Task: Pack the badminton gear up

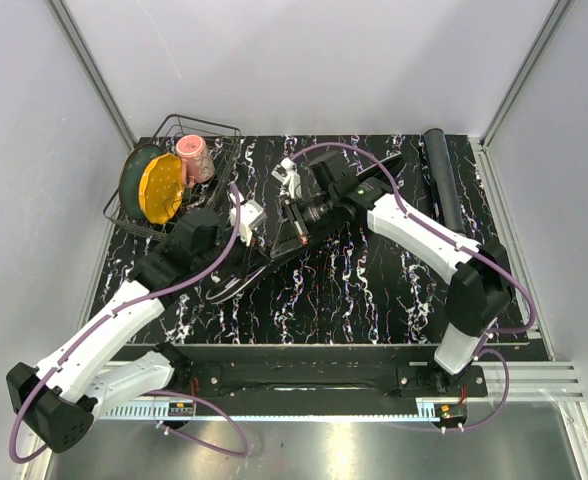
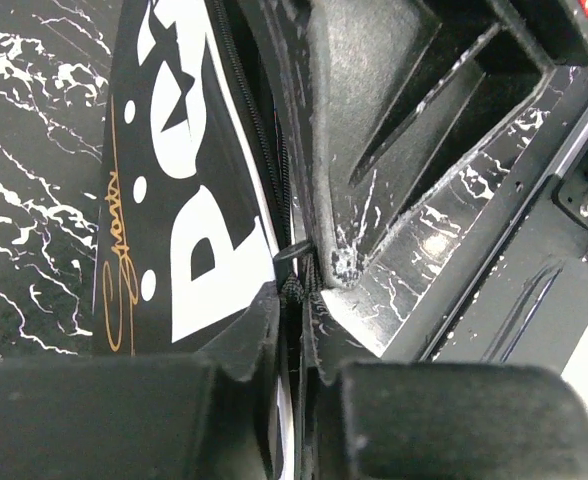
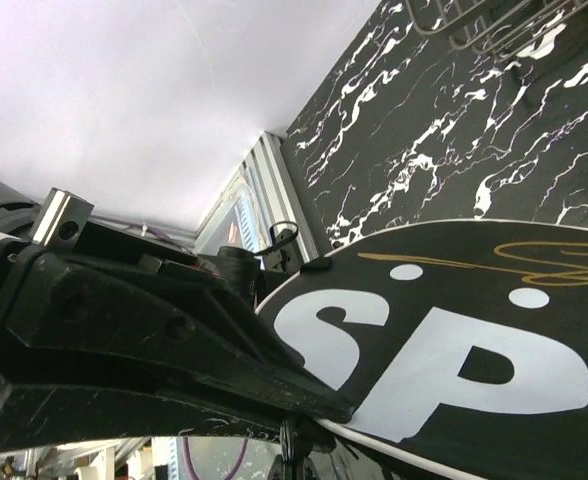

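Note:
The robot's right gripper is open at the bag edge beside the zipper pull cord in the left gripper, so the right gripper will close and take the cord [image 2: 294, 276] over.
The big black bag lettered "SPORT" [image 1: 236, 280] lies on the marble table, its white letters large in the left wrist view [image 2: 189, 190] and the right wrist view [image 3: 444, 370]. My left gripper [image 1: 262, 252] [image 2: 296, 300] is shut on the bag's black zipper pull cord [image 2: 295, 288] at the bag's edge. My right gripper [image 1: 282, 244] [image 3: 339, 420] is open at the white-piped bag edge [image 3: 414, 445] right beside it; its finger [image 2: 374, 130] fills the left wrist view. The long black tube [image 1: 442, 178] lies at the back right. Racket and shuttlecocks are out of view.
A wire basket [image 1: 214, 128] with a yellow plate [image 1: 161, 190], a green plate [image 1: 134, 172] and a pink cup [image 1: 196, 158] stands at the back left, close behind my left wrist. White walls enclose the table on three sides.

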Robot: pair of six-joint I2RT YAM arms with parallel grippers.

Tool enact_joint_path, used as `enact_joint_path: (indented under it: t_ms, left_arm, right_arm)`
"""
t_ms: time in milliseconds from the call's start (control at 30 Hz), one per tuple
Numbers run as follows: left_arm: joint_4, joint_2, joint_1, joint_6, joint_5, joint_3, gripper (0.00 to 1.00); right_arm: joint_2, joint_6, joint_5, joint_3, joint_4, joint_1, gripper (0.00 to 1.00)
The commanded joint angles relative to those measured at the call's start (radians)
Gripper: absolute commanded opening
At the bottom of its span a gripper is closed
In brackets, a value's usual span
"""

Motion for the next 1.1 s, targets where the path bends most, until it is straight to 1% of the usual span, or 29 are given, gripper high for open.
enact_joint_path:
  t_ms: [0,33,67,100,133,167,200,267,300,333,367,400,433,500,533,567,633,667,800,900,933,967,1000,1067]
  left_arm:
    - [0.150,-0.029,0.007,-0.030,-0.033,0.010,0.00]
    - [0.155,-0.030,0.007,-0.048,-0.040,0.006,0.00]
    - [0.161,-0.035,0.008,-0.056,-0.041,0.001,0.00]
    - [0.167,-0.038,0.008,-0.068,-0.035,-0.002,0.00]
    - [0.173,-0.040,0.010,-0.094,-0.031,-0.005,0.00]
    - [0.187,-0.047,0.011,-0.111,-0.031,-0.008,0.00]
    - [0.195,-0.049,0.019,-0.126,-0.024,-0.017,0.00]
    - [0.207,-0.050,0.023,-0.171,-0.020,-0.022,0.00]
    - [0.212,-0.050,0.028,-0.186,-0.015,-0.028,0.00]
    - [0.215,-0.053,0.031,-0.214,-0.014,-0.030,0.00]
    - [0.225,-0.058,0.036,-0.228,-0.011,-0.037,0.00]
    - [0.233,-0.061,0.042,-0.240,-0.003,-0.040,0.00]
    - [0.238,-0.064,0.045,-0.266,-0.004,-0.043,0.00]
    - [0.250,-0.072,0.054,-0.292,0.000,-0.051,0.00]
    - [0.256,-0.072,0.059,-0.313,0.008,-0.053,0.00]
    - [0.271,-0.075,0.060,-0.324,0.014,-0.059,0.00]
    - [0.281,-0.076,0.069,-0.355,0.026,-0.066,0.00]
    - [0.288,-0.076,0.071,-0.363,0.040,-0.069,0.00]
    - [0.294,-0.075,0.076,-0.389,0.054,-0.080,0.00]
    - [0.310,-0.086,0.077,-0.407,0.066,-0.097,0.00]
    - [0.316,-0.086,0.077,-0.416,0.066,-0.102,0.00]
    - [0.317,-0.089,0.077,-0.421,0.066,-0.106,0.00]
    - [0.320,-0.090,0.076,-0.423,0.068,-0.108,0.00]
    - [0.322,-0.093,0.077,-0.429,0.071,-0.106,0.00]
  right_arm:
    - [-0.020,0.024,0.009,0.047,0.003,0.007,0.00]
    - [-0.025,0.035,0.041,0.046,0.000,0.007,0.10]
    - [-0.031,0.041,0.084,0.041,-0.005,0.007,0.17]
    - [-0.054,0.045,0.186,0.034,-0.007,0.007,0.24]
    - [-0.072,0.074,0.254,0.006,-0.004,0.005,0.32]
    - [-0.095,0.090,0.324,-0.015,0.004,0.005,0.45]
    - [-0.152,0.110,0.445,-0.041,0.016,0.007,0.50]
    - [-0.222,0.188,0.558,-0.147,0.079,0.004,0.64]
    - [-0.303,0.214,0.646,-0.191,0.108,0.004,0.67]
    - [-0.346,0.267,0.682,-0.288,0.175,0.004,0.69]
    - [-0.432,0.286,0.720,-0.339,0.214,0.004,0.71]
    - [-0.468,0.308,0.727,-0.386,0.251,0.004,0.72]
    - [-0.497,0.349,0.719,-0.470,0.329,0.004,0.72]
    - [-0.560,0.406,0.663,-0.560,0.435,0.010,0.72]
    - [-0.569,0.462,0.640,-0.639,0.549,0.014,0.71]
    - [-0.566,0.492,0.609,-0.669,0.628,0.037,0.71]
    - [-0.553,0.545,0.597,-0.709,0.735,0.066,0.69]
    - [-0.545,0.552,0.618,-0.718,0.757,0.091,0.70]
    - [-0.565,0.599,0.679,-0.778,0.887,0.108,0.68]
    - [-0.522,0.634,0.672,-0.786,0.957,0.108,0.63]
    - [-0.507,0.663,0.661,-0.782,1.011,0.109,0.55]
    - [-0.470,0.682,0.634,-0.785,1.047,0.108,0.52]
    - [-0.454,0.703,0.623,-0.787,1.100,0.108,0.47]
    - [-0.407,0.714,0.592,-0.778,1.121,0.108,0.40]
